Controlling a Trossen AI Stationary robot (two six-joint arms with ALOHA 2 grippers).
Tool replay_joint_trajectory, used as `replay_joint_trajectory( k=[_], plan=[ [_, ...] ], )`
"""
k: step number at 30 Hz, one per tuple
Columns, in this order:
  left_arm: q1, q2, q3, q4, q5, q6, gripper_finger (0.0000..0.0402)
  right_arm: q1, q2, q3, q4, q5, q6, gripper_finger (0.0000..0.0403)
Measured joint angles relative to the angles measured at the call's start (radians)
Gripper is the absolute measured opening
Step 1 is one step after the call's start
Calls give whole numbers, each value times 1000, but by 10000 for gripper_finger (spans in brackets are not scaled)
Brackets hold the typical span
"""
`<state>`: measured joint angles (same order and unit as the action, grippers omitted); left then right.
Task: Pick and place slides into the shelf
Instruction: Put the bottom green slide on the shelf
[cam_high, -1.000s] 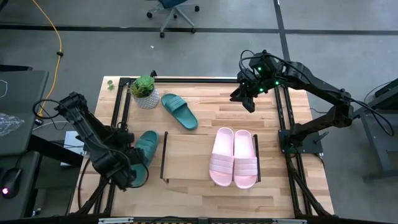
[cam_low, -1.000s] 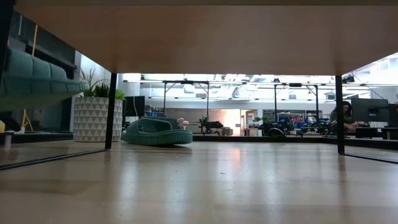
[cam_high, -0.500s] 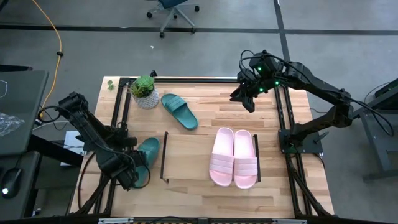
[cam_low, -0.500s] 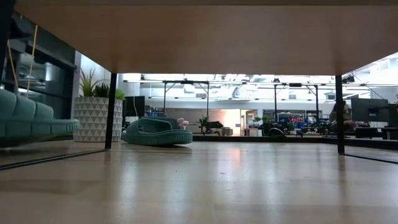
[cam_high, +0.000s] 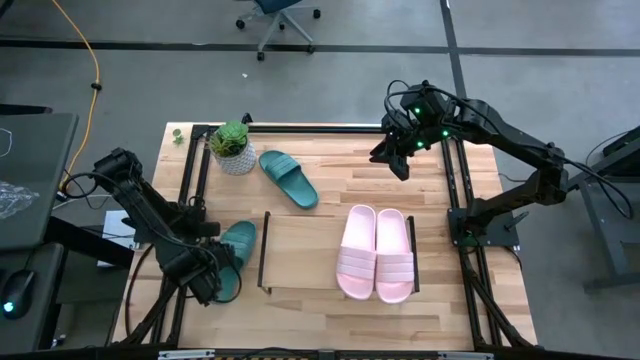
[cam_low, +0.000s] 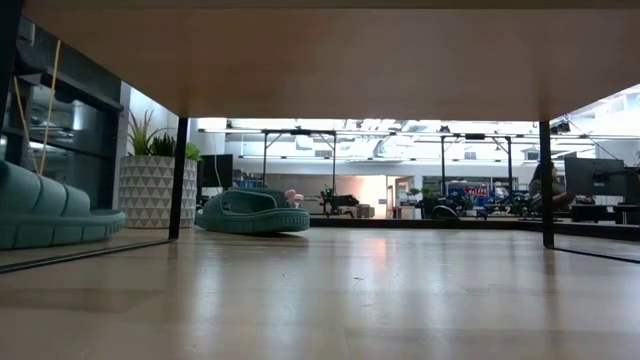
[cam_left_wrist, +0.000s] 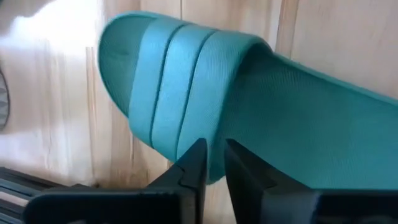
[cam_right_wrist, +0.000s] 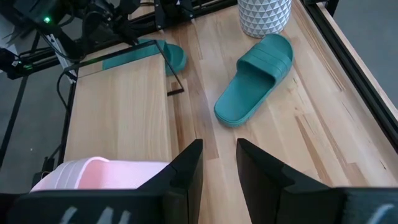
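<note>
I have my left gripper's fingers on either side of the low end of the near teal slide's strap, so I will open them and pinch the strap's edge higher up (cam_left_wrist: 223, 107) before lifting.
One teal slide (cam_high: 238, 252) lies on the table just left of the shelf (cam_high: 300, 262), with my left gripper (cam_high: 212, 272) on its near-left edge; in the low view this slide (cam_low: 50, 212) rests on its sole. A second teal slide (cam_high: 288, 178) lies flat beside the plant pot. Two pink slides (cam_high: 376, 254) sit side by side on the shelf's right half. My right gripper (cam_high: 400, 160) hangs open above the table's far right, holding nothing. My left gripper (cam_left_wrist: 214, 171) has its two fingers either side of the teal slide's side edge (cam_left_wrist: 214, 152), just where the ribbed strap meets the sole. The fingers come steeply from above, from the table's left. The slide rests sole-down on the table.
A potted plant in a white patterned pot (cam_high: 233, 148) stands at the far left corner. A black frame (cam_high: 320, 127) edges the table. The shelf's left half is bare wood. A person (cam_low: 555, 190) sits far off in the room behind.
My left gripper has gone down, carrying the teal slide. The slide was lifted clear of the table a second ago and now lies on it, left of the shelf.
</note>
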<state>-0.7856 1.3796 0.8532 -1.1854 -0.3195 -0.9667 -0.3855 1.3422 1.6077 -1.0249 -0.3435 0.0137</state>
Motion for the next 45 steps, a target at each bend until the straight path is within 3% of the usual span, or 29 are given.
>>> replay_joint_trajectory(
  k=[12,29,37,45],
  plan=[
    [0,0,0,68,-94,16,109,0,0,0,6,0,5,87],
    [1,178,0,58,-115,67,113,0,0,0,15,0,5,87],
    [1,180,0,-34,-112,16,81,0,0,0,21,0,12,87],
    [1,180,0,-40,-119,15,20,0,0,0,21,3,12,87]
  ],
)
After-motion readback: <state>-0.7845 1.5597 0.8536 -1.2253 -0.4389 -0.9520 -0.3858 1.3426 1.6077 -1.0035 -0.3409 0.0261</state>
